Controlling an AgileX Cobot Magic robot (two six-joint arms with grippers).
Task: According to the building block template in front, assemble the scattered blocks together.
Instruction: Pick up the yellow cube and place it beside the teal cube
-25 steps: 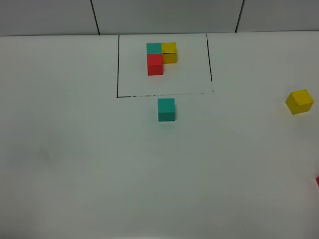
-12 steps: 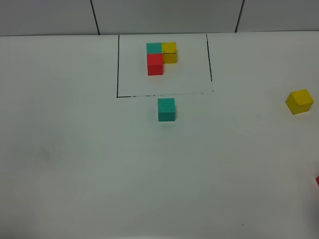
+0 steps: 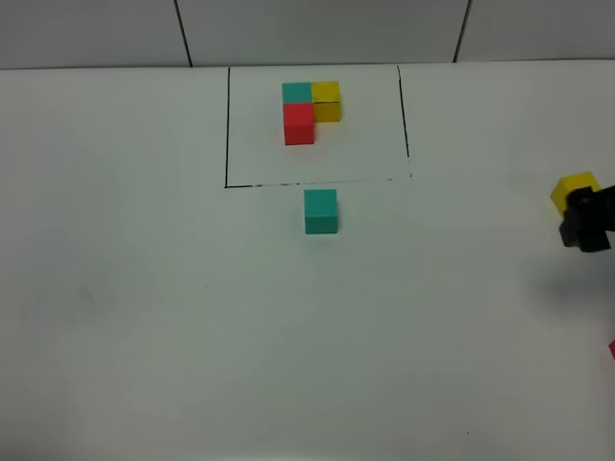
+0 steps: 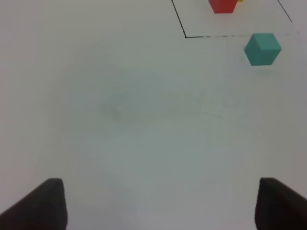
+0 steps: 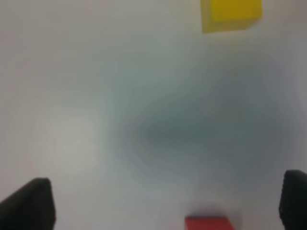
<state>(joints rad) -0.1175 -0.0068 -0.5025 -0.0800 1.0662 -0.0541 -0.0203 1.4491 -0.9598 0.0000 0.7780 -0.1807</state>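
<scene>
The loose yellow cube, farther outward than the loose red cube, should be gripped next by my right gripper on the opposite sides (image 3: 574,192) (image 5: 232,14).
The building block template (image 3: 307,110), teal, yellow and red cubes in an L, sits inside a thin black rectangle at the back. The loose teal cube (image 3: 321,210) stands just in front of that rectangle and also shows in the left wrist view (image 4: 262,48). The loose yellow cube (image 3: 575,186) is at the far right, partly covered by my right gripper (image 3: 586,221). The loose red cube (image 3: 612,349) peeks in at the right edge. In the right wrist view my right gripper (image 5: 163,206) is open and empty, with the yellow cube (image 5: 231,13) ahead and the red cube (image 5: 208,223) between its fingers. My left gripper (image 4: 160,206) is open and empty.
The white table (image 3: 144,317) runs back to a tiled wall (image 3: 317,29). The black frame line (image 4: 186,36) and the template's red cube (image 4: 222,5) show far ahead in the left wrist view.
My right gripper has come into the high view from the right edge and now covers part of the yellow cube. The cubes have not moved.
</scene>
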